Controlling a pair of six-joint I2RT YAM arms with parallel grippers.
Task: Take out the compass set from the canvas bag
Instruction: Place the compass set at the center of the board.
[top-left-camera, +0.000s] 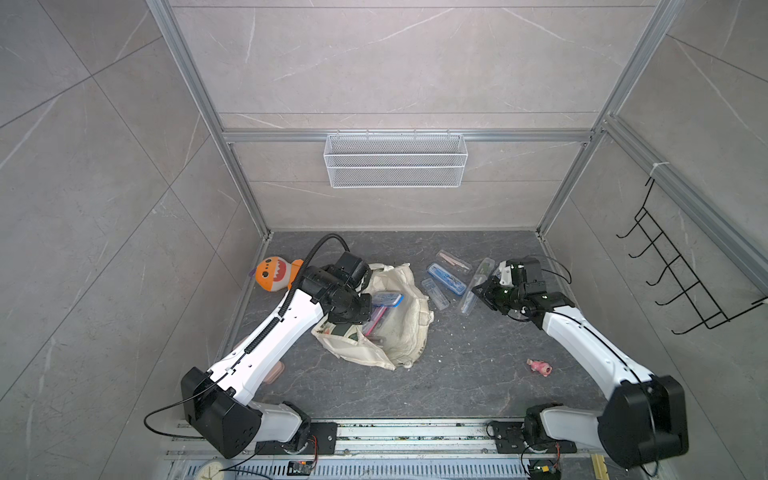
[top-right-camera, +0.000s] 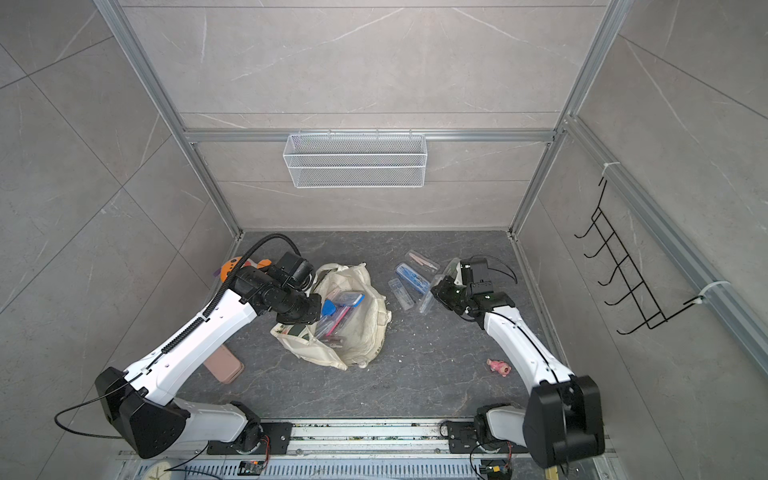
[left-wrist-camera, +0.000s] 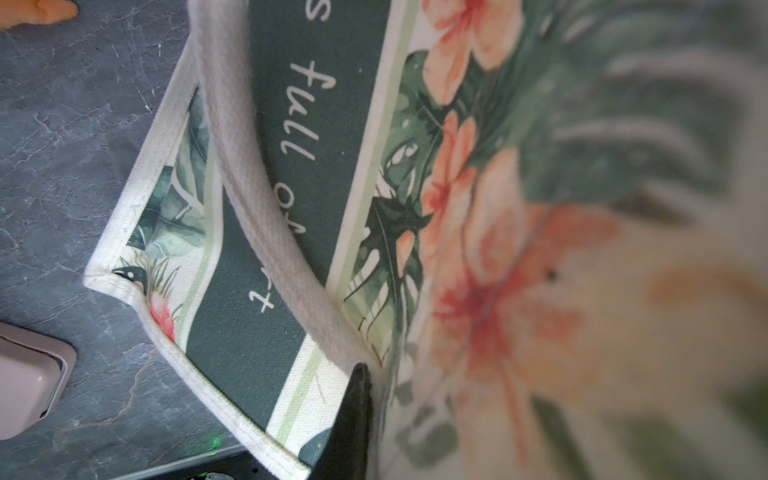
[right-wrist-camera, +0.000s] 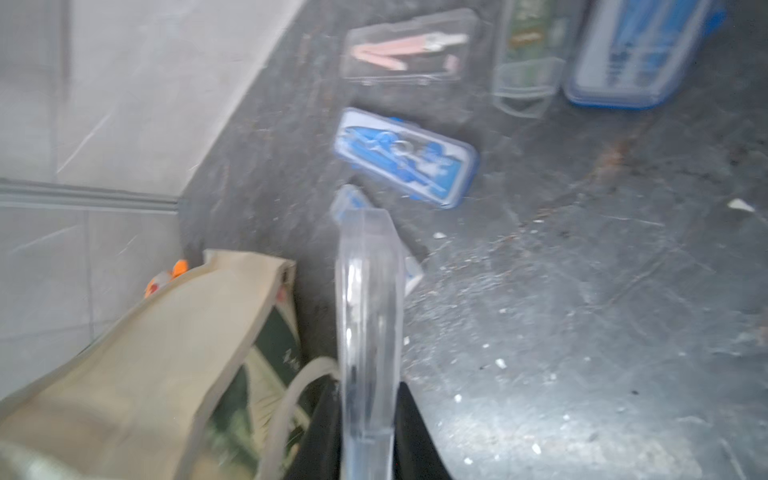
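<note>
I should have my right gripper release the clear compass set case onto the table, just off the blue set's near end (top-left-camera: 466, 299) (right-wrist-camera: 491, 225).
The cream canvas bag (top-left-camera: 405, 328) (top-right-camera: 365, 332) lies open in the middle of the dark table, with a blue-lidded case (top-left-camera: 386, 299) and a pink case (top-left-camera: 374, 320) showing in its mouth. My left gripper (left-wrist-camera: 372, 374) is shut on the bag's printed cloth near a handle (left-wrist-camera: 249, 166); only one dark finger (left-wrist-camera: 357, 415) shows. My right gripper (right-wrist-camera: 368, 415) (top-left-camera: 484, 291) is shut on a clear compass set case (right-wrist-camera: 368, 316) (top-left-camera: 478, 286), held on edge to the right of the bag. Beside it on the table lie a blue set (top-left-camera: 446, 279), a pink set (top-left-camera: 453, 259) and a clear set (top-left-camera: 435, 294).
An orange shark plush (top-left-camera: 274, 274) sits at the left wall. A flat pink case (top-right-camera: 224, 365) lies under my left arm. A small pink toy (top-left-camera: 540, 367) lies front right. A wire basket (top-left-camera: 395, 160) hangs on the back wall, and a black hook rack (top-left-camera: 681, 266) on the right wall.
</note>
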